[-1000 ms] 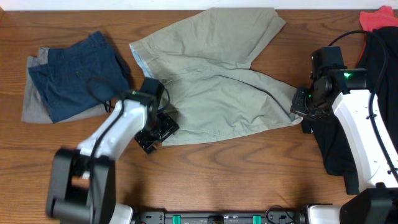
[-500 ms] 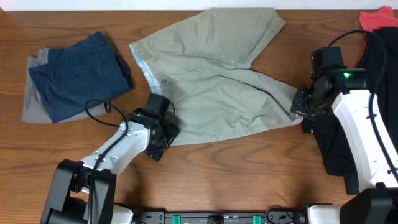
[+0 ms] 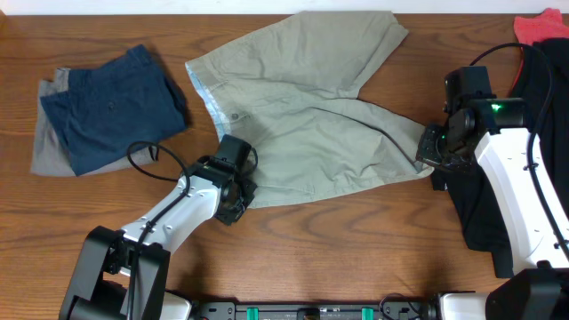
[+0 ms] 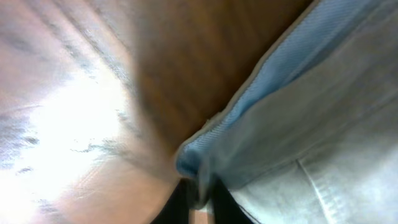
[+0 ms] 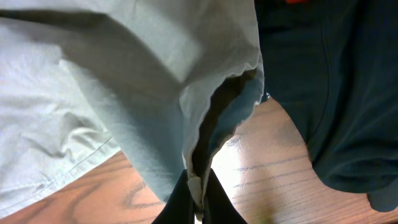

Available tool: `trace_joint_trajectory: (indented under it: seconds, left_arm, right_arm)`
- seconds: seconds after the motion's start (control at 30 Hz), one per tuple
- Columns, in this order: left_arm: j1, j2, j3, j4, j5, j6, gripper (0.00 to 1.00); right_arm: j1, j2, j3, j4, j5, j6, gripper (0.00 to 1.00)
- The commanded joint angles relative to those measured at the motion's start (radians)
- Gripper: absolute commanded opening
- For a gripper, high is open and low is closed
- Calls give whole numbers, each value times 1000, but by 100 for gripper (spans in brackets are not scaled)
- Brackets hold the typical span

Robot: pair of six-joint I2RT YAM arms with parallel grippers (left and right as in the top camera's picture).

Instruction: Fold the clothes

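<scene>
Next, my right gripper releases the pinched hem of the khaki-beige shorts by the far leg's end, near the table's back edge (image 3: 365, 43).
The khaki-beige shorts (image 3: 302, 116) lie spread across the middle of the table, waistband to the left. My left gripper (image 3: 238, 197) sits at the lower left corner of the waistband. The left wrist view shows it (image 4: 200, 200) shut on the waistband edge (image 4: 249, 118), whose light blue lining is turned out. At the right leg's hem, my right gripper (image 3: 428, 153) is pinching the cloth. In the right wrist view its jaws (image 5: 198, 194) are shut on the folded hem (image 5: 211, 112).
Folded navy shorts (image 3: 111, 107) lie on a grey piece (image 3: 44, 147) at the far left. A black garment (image 3: 542, 107) with a red part (image 3: 540, 27) lies at the right edge, under the right arm. Bare wood (image 3: 356, 249) runs along the front.
My left gripper has come down at the waistband's lower corner and closed on its edge. The right arm and the shorts have stayed in place.
</scene>
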Motion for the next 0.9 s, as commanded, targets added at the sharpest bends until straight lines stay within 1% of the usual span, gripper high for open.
trace_joint_trajectory:
  seconds: [0.0,0.1,0.23,0.33,0.4,0.6,0.67,0.77,0.87]
  left_arm:
    - [2,6,-10,-34,-24,56,6]
    - [19,-16,-1,-58,-24,217,6]
    - [43,-101,59,-183,-24,451,6]
    - [45,-199,116,-288,-24,561,6]
    - [45,-275,157,-359,-24,609,6]
    - [45,-506,271,-572,-23,616,6]
    - [45,-573,299,-632,-19,616,6]
    - [45,-658,330,-699,-11,606,6]
    - [45,-725,332,-714,-14,586,6]
  right_arm:
    - [4,-5,-3,0,39,11,1]
    - [-1,-5,-2,2,44,11,1]
    - [-40,-11,8,1,55,11,1]
    - [-90,-29,35,-4,54,-12,1]
    - [-127,-49,60,-12,54,-36,1]
    - [-227,-116,169,-77,54,-116,1]
    - [-247,-137,205,-92,54,-164,1]
    - [-261,-163,261,-110,61,-225,1]
    - [-261,-174,316,-99,45,-229,1]
